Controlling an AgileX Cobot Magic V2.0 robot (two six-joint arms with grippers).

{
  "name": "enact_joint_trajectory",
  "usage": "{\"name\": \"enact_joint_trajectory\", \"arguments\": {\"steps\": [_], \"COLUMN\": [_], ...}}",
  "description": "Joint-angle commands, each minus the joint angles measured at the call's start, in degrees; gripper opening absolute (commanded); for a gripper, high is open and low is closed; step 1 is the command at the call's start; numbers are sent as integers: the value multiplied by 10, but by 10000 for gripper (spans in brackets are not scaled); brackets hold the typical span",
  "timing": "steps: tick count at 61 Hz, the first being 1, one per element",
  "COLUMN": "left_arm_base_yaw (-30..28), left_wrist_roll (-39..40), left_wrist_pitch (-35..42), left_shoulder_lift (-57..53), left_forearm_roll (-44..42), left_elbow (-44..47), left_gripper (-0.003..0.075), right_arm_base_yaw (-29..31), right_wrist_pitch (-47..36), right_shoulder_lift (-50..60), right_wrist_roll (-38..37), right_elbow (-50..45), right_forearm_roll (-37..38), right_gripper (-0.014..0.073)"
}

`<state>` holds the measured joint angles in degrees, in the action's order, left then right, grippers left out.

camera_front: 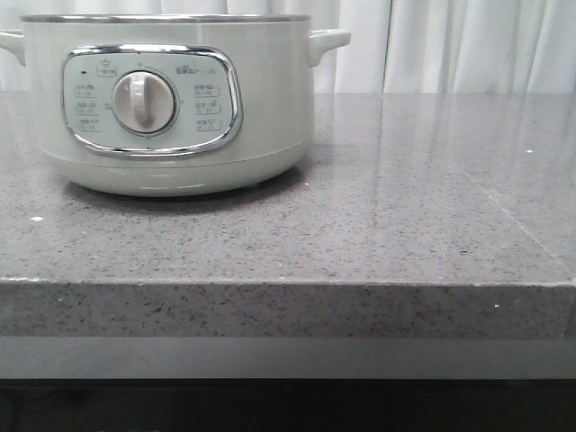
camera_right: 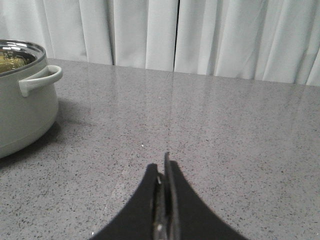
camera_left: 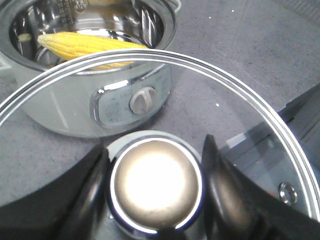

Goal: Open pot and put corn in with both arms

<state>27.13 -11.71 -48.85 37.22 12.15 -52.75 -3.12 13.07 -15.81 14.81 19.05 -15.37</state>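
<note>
The glass lid, now held in front of the pot, will be set down by my left gripper on the rim of the open pot (camera_front: 167, 13) (camera_left: 90, 29), over the yellow corn.
The pale grey-green pot (camera_front: 171, 99) stands at the back left of the grey counter, lid off. In the left wrist view the pot (camera_left: 75, 100) is open and the yellow corn (camera_left: 87, 45) lies inside its steel bowl. My left gripper (camera_left: 155, 185) is shut on the round metal knob (camera_left: 156, 181) of the glass lid (camera_left: 240, 100) and holds the lid in the air in front of the pot. My right gripper (camera_right: 164, 170) is shut and empty, low over the counter to the right of the pot (camera_right: 20, 95). Neither gripper shows in the front view.
The speckled grey counter (camera_front: 405, 207) runs to its front edge (camera_front: 288, 286) near the camera. White curtains (camera_right: 200, 35) hang behind the counter. A darker lower surface (camera_left: 300, 115) shows past the counter's edge in the left wrist view.
</note>
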Motion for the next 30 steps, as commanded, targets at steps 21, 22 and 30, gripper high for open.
{"name": "enact_joint_trajectory", "arguments": {"steps": [21,22,30], "left_arm_base_yaw": [3,2,-9], "left_wrist_roll": [3,3,11], "left_wrist_pitch": [70,65,11], "left_shoulder_lift": [338,349,446], "left_forearm_roll": [10,10,12], "left_elbow": [-344,-356,-463], "left_gripper": [187,187,187], "right_arm_base_yaw": [0,0,0], "right_wrist_pitch": [-41,-41,-37], "right_shoulder_lift": [-3,-3,-3], "right_wrist_roll": [8,8,8], "right_elbow": [17,17,17], "right_forearm_roll": [-2,-2,-2], "right_gripper": [-68,-68,-68]}}
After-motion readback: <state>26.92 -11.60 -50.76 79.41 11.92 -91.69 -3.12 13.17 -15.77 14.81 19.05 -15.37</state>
